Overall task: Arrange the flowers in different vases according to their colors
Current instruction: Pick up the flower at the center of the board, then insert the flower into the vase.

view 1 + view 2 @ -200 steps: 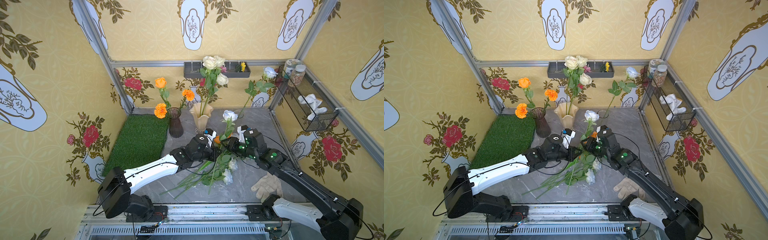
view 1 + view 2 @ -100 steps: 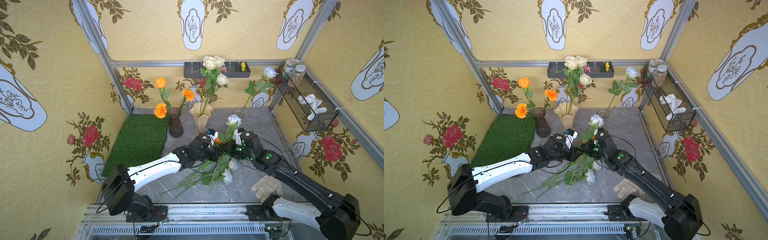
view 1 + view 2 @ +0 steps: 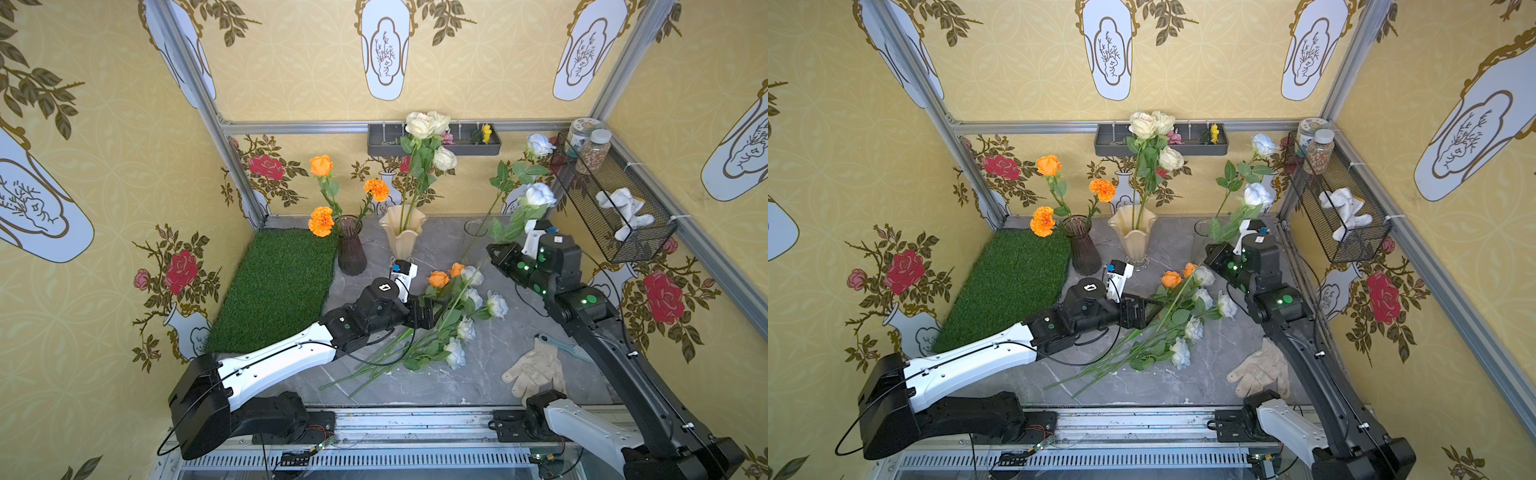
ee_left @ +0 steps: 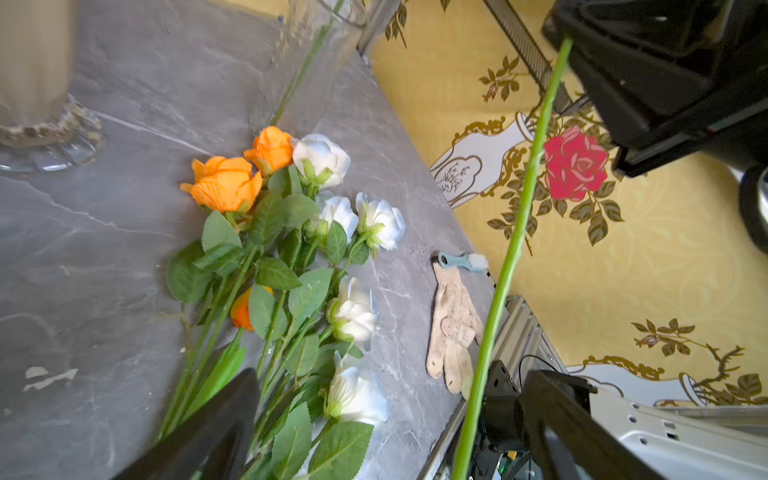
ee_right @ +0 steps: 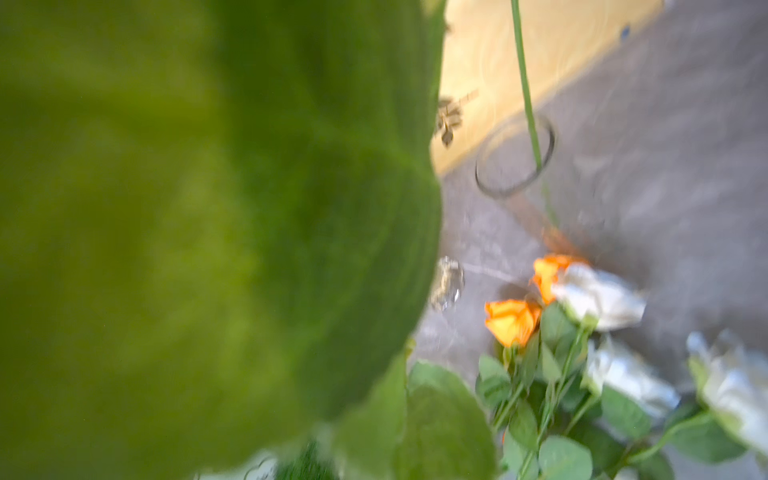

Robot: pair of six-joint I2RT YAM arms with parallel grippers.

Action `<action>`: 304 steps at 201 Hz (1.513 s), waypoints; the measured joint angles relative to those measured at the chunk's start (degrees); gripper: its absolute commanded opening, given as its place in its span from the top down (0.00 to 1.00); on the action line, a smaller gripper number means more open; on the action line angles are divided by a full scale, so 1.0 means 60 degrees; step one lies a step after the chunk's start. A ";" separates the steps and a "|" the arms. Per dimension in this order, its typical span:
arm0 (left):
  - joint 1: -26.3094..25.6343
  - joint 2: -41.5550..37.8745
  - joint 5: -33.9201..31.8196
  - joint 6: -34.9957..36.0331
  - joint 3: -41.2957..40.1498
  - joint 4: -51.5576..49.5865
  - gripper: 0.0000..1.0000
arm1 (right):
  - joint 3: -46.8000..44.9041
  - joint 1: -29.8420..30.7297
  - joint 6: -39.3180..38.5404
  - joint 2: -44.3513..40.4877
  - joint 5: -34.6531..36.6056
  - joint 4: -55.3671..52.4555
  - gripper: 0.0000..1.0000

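I need to use my right gripper to set the white rose down in the clear vase (image 3: 475, 228) (image 5: 516, 157), beside the other white rose. The held rose is tilted up beside that vase now.
My right gripper (image 3: 495, 249) is shut on the stem of a white rose (image 3: 539, 195), held tilted up beside the clear vase (image 3: 473, 235), which holds another white rose (image 3: 538, 144). A leaf blocks the right wrist view. The held stem (image 4: 515, 232) runs down between the jaws of my open left gripper (image 3: 430, 311), which stand wide apart. Orange roses (image 3: 438, 278) and white roses (image 3: 494, 305) lie in a pile on the table. The purple vase (image 3: 351, 249) holds orange flowers (image 3: 321, 165). The cream vase (image 3: 402, 232) holds cream roses (image 3: 419, 124).
A green grass mat (image 3: 278, 286) lies at the left. A work glove (image 3: 536, 370) and a small brush (image 3: 561, 343) lie at the front right. A wire basket (image 3: 615, 216) with jars (image 3: 592, 151) hangs on the right wall, a grey shelf (image 3: 434, 145) on the back wall.
The left gripper has opened and let go of the white rose's stem. The right gripper closed on it and has carried the rose up and to the back right, toward the clear vase.
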 measured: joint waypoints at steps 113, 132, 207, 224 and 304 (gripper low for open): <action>0.0007 -0.0444 -0.1541 -0.0310 -0.0379 0.0401 0.00 | 0.3413 -0.0947 -0.4051 0.2488 0.1971 0.1668 1.00; 0.0029 -0.0597 -0.1727 -0.0393 -0.0576 0.0470 0.00 | 0.3512 -0.0947 -0.4528 0.2867 0.2371 0.2317 1.00; 0.0586 -0.0871 -0.1260 -0.0678 -0.1180 0.1158 0.00 | 0.4018 -0.0947 -0.5606 0.4674 0.3166 0.5162 1.00; 0.0790 -0.0929 -0.1020 -0.0867 -0.1395 0.1428 0.00 | 0.4098 -0.0943 -0.5745 0.5064 0.3246 0.5646 1.00; 0.1137 -0.0637 -0.0171 -0.1213 -0.1457 0.1942 0.00 | 0.3082 -0.0678 -0.6018 0.6160 0.3417 0.6790 1.00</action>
